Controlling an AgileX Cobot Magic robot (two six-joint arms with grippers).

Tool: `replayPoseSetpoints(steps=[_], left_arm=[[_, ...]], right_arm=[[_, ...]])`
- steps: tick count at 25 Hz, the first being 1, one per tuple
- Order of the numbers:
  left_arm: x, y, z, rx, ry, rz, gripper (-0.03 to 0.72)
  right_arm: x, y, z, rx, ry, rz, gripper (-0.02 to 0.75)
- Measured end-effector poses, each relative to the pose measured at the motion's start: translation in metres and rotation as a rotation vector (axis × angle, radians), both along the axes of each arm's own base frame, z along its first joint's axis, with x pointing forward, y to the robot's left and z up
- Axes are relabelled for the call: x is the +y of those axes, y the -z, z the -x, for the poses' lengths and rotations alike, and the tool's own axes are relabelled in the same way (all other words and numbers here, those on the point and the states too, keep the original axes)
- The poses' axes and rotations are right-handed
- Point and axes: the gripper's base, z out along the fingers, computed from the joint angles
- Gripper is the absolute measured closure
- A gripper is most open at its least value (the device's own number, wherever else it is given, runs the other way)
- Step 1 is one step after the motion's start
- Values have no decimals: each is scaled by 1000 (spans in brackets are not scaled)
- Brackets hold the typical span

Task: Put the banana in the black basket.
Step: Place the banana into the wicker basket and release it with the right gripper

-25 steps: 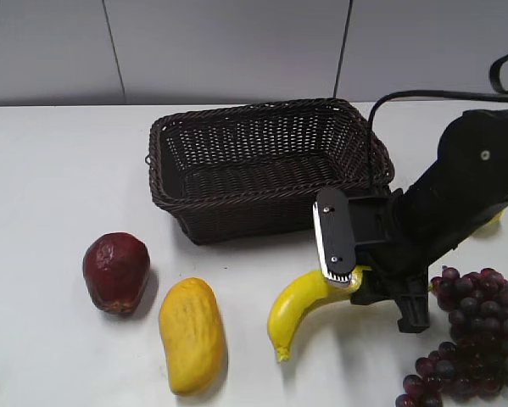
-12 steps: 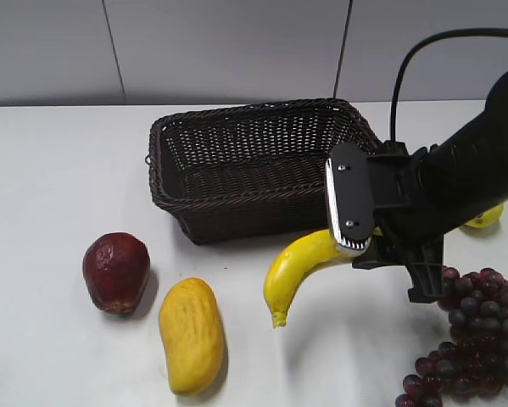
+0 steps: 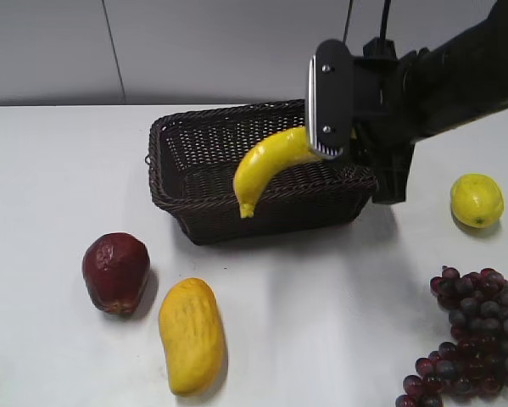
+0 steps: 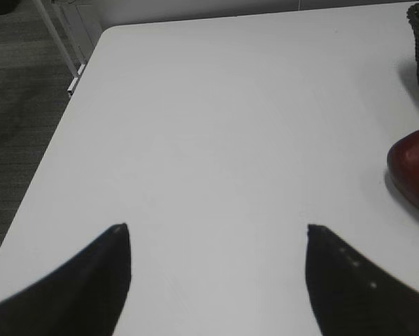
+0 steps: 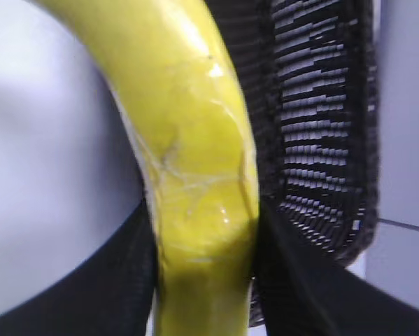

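My right gripper needs to let go of the banana in the middle of the black basket (image 3: 269,165), well past the basket's front rim.
My right gripper (image 3: 338,136) is shut on the banana (image 3: 266,165) and holds it in the air above the front rim of the black basket (image 3: 228,208). The banana's free end hangs down to the left over the basket's front wall. In the right wrist view the banana (image 5: 195,154) fills the gap between the two black fingers (image 5: 206,231), with the basket (image 5: 321,126) behind it. My left gripper (image 4: 216,234) is open and empty over bare white table, out of sight in the exterior view.
A dark red fruit (image 3: 115,271) and a stubby yellow mango-like fruit (image 3: 192,335) lie in front of the basket at the left. A lemon (image 3: 476,200) and purple grapes (image 3: 470,335) lie at the right. The red fruit (image 4: 413,168) shows in the left wrist view.
My right gripper has lifted the banana off the table and carried it up and back, from in front of the basket to above its front rim. The lemon is now uncovered.
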Motion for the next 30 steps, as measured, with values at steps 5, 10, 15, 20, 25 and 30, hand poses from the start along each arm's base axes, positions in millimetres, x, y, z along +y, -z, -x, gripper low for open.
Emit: replayPoseSetpoints(steps=[5,10,15,20,25,30], left_arm=[[0,0,0,0,0,0,111],[0,0,0,0,0,0,111],[0,0,0,0,0,0,111],[0,0,0,0,0,0,111],[0,0,0,0,0,0,111],[0,0,0,0,0,0,111]], right_arm=[[11,-13,-21,-111,20,-58,433],[28,6,-51,-93,22,-45,433],[45,34,-81,-69,27,-31,433],[54,56,-96,-45,46,-34,433],[55,56,-98,-36,69,-53,433],[55,56,-98,-34,73,-56,298]])
